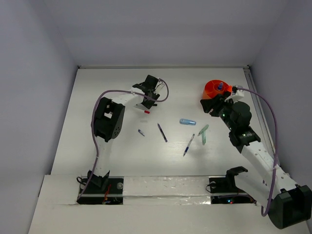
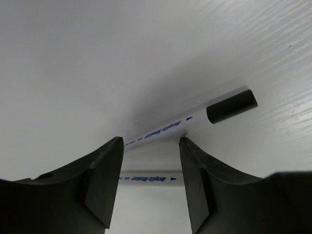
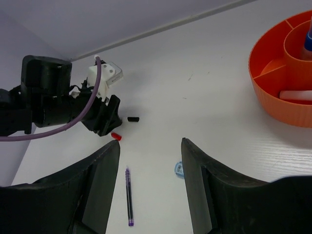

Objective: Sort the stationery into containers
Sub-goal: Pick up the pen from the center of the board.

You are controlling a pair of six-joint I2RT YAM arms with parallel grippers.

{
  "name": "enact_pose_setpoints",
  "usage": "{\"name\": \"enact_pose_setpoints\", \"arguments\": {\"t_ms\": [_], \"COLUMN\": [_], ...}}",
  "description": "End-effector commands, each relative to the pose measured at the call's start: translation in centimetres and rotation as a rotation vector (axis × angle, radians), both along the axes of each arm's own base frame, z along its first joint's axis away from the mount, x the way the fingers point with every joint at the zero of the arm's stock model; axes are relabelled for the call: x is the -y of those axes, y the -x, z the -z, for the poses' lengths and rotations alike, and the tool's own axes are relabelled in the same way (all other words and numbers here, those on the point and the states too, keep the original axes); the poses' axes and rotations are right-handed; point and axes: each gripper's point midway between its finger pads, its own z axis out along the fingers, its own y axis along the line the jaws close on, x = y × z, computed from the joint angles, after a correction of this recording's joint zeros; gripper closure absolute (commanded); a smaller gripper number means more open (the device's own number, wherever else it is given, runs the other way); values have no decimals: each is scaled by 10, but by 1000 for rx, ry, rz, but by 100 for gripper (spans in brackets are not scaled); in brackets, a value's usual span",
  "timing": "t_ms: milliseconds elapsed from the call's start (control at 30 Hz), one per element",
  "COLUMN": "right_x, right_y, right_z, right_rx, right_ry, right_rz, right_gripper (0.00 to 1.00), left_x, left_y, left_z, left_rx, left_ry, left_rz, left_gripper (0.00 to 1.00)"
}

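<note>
I will first swing the black-ended marker in line with my left gripper's fingers, as it slants across them, then open and pinch the marker's white body (image 2: 141, 139).
My left gripper (image 1: 146, 101) is open and low over the table, at a white marker with a red tip (image 1: 146, 111). In the left wrist view a white marker with blue print and a black end (image 2: 195, 119) lies just past the fingertips. A second white barrel with the same print (image 2: 146, 178) shows across the gap between the fingers (image 2: 105, 180). My right gripper (image 1: 211, 105) is open and empty beside the orange cup (image 1: 212, 89). The cup's rim (image 3: 273, 102) shows compartments with a blue pen and a white piece inside.
On the table between the arms lie a light-blue piece (image 1: 187, 122), a dark purple pen (image 1: 162, 132), a short dark piece (image 1: 141, 132), a blue pen (image 1: 188, 145) and a pale green piece (image 1: 203, 134). The right wrist view shows the purple pen (image 3: 128, 195) and the left gripper (image 3: 53, 105).
</note>
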Motion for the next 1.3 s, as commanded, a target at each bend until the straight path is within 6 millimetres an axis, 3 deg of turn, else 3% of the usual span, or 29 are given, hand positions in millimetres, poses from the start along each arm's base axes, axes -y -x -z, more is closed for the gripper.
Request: {"name": "enact_pose_setpoints", "arguments": {"t_ms": [0,233,400,433,533,700,800,833,933,1200,1233,1267], "right_x": [-3,-3,-5,-7,-9,-14,-22,-27,-33,-34,-34,-34], "right_y": [-1,-5,-11,-11,-14,-16,-19,-18,-19,-18,-17,-17], "right_z": [-13,-7,4,5,9,16,22,23,28,28,27,27], "right_rx": [52,39,16,11,-1,-20,-37,-44,-60,-63,-63,-63], "right_ry": [-18,-14,-10,-10,-5,2,1,-1,-3,1,2,2], "right_rz": [-12,-7,-10,-16,-27,-52,-95,-120,-155,-162,-164,-167], "right_gripper": [41,41,41,41,38,23,16,16,14,14,14,14], "left_x": [-1,-9,-10,-9,-11,-7,-1,1,8,0,-3,-2], "left_y": [-11,-19,-25,-26,-28,-33,-39,-40,-37,-23,-24,-26], "left_z": [-4,10,12,13,17,8,-22,-42,-58,-11,-6,-6], "left_rx": [11,-1,6,6,-2,21,80,117,144,9,0,0], "left_ry": [15,23,32,32,44,65,119,149,208,135,138,141], "left_rz": [1,-15,-18,-18,-22,-30,-38,-36,-19,-27,-36,-38], "left_gripper": [53,74,99,100,100,100,100,100,100,99,92,76]}}
